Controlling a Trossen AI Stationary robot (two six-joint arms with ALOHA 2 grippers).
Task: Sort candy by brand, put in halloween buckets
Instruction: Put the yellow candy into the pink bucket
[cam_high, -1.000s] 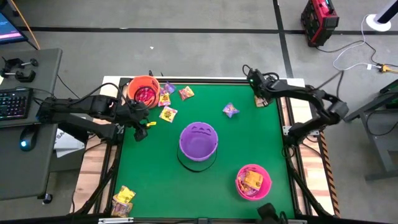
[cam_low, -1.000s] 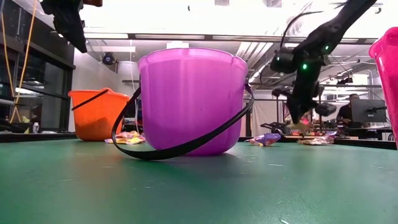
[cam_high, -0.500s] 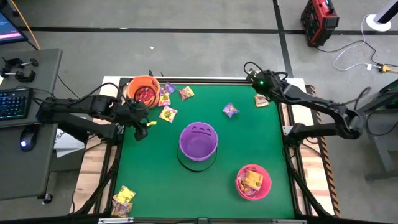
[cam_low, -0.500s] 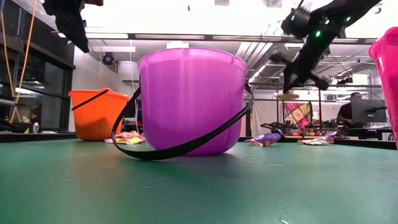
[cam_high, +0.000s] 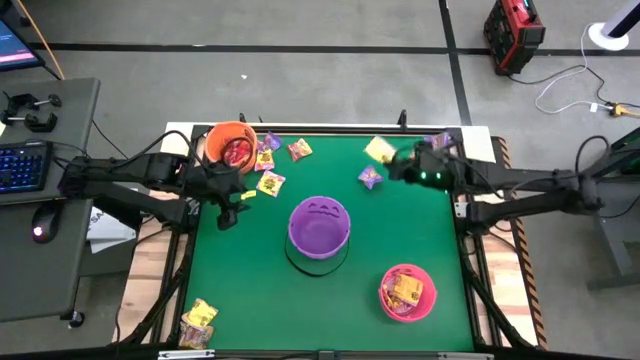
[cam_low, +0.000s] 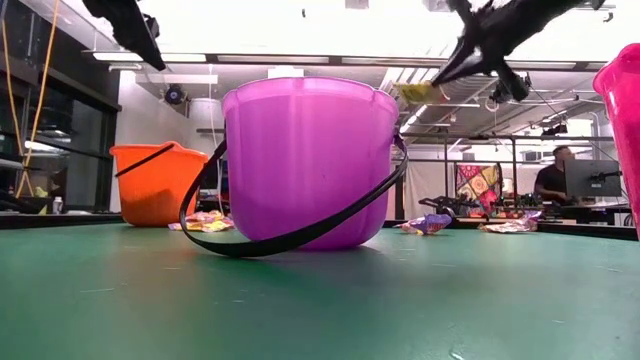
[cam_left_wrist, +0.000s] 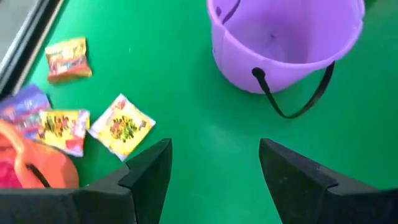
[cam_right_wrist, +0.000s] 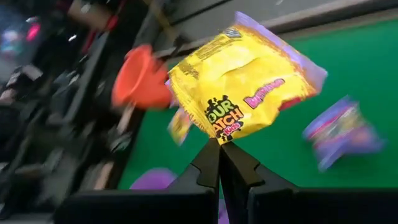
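Observation:
Next, I let go of the yellow candy packet with my right gripper on top of the packets in the pink bucket (cam_high: 401, 293).
My right gripper (cam_high: 392, 158) is high over the far right part of the table, shut on a yellow candy packet (cam_high: 378, 149), which also shows in the right wrist view (cam_right_wrist: 239, 81) and the low view (cam_low: 420, 92). My left gripper (cam_left_wrist: 211, 168) is open and hovers above the table beside the orange bucket (cam_high: 232, 147), touching nothing. The purple bucket (cam_high: 320, 226) stands mid-table with its black handle down. The pink bucket (cam_high: 407, 291) stands near the right front and has yellow packets in it. Several packets (cam_high: 270, 165) lie by the orange bucket. My right gripper pinches the yellow packet by one edge (cam_right_wrist: 217, 134) between its two shut fingertips (cam_right_wrist: 214, 158). The fingers come from the table's right, slanting slightly down. The packet is lifted clear and sticks out flat beyond the fingertips.
A purple packet (cam_high: 371, 177) lies on the mat below the right gripper, and another (cam_high: 440, 142) lies near the far right corner. More yellow packets (cam_high: 198, 320) lie at the near left corner. The orange bucket holds red packets. Bare green mat lies between the buckets.
My right gripper has risen from the far right corner with the yellow packet, then swung toward the table's left, and the arm has stretched out flatter. The packet first lay on the mat, then hung below the fingers, and now sticks out sideways, high above the table.

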